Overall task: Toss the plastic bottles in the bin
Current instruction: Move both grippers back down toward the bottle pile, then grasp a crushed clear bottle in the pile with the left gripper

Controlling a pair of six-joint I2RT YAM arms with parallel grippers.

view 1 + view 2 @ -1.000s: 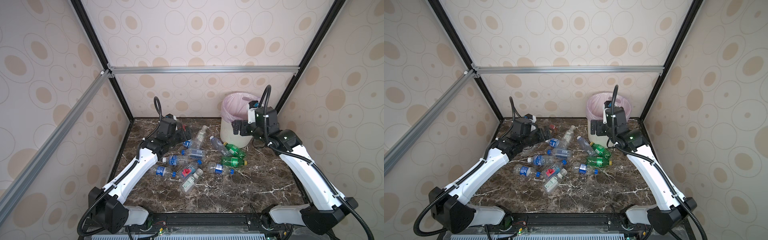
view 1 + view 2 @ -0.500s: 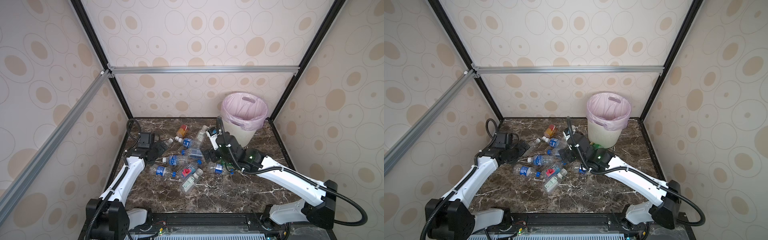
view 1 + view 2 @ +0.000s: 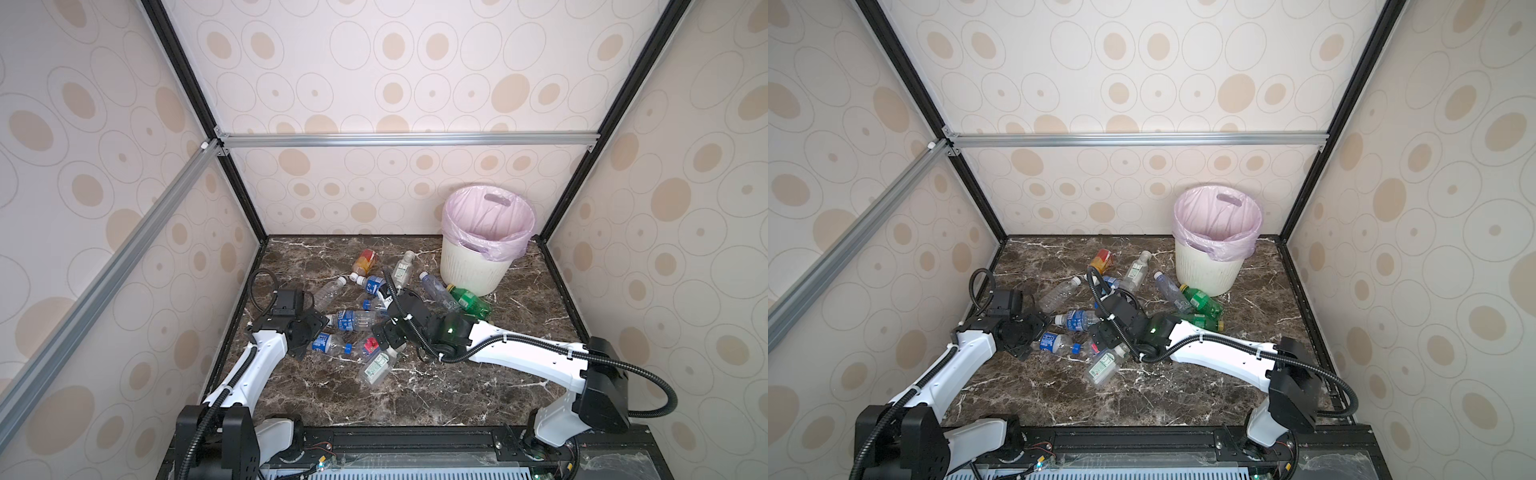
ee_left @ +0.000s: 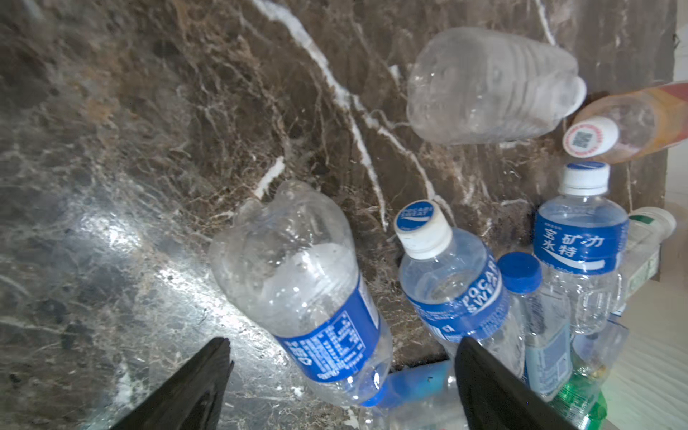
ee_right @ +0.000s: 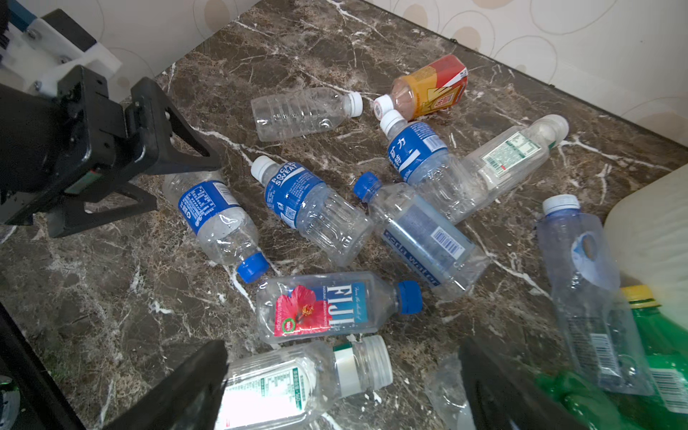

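I will next use my right gripper to grab the cap end (image 3: 340, 348) (image 5: 236, 238) of the crushed clear bottle with a blue label, beside my left gripper.
Several plastic bottles lie in a heap on the marble table (image 3: 415, 395). My left gripper (image 4: 342, 357) is open, and a crushed clear bottle with a blue label (image 4: 316, 298) lies between its fingers without touching them; the same bottle (image 3: 328, 343) shows in a top view. My right gripper (image 5: 342, 372) is open low over a clear bottle with a green-and-white label (image 5: 298, 379). Just past it lies a Fiji bottle (image 5: 320, 305). The bin (image 3: 478, 266), lined with a pink bag, stands at the back right in both top views.
An amber bottle (image 3: 365, 262) and a clear one (image 3: 330, 291) lie toward the back. A green bottle (image 3: 467, 299) rests against the bin's foot. The side wall stands close behind the left arm (image 3: 257, 365). The right arm (image 3: 519, 353) stretches across the table from the front right.
The right gripper left the bin and swung down to the front of the heap. The left gripper drew back from the heap's rear and dropped beside the blue-label bottle at the left.
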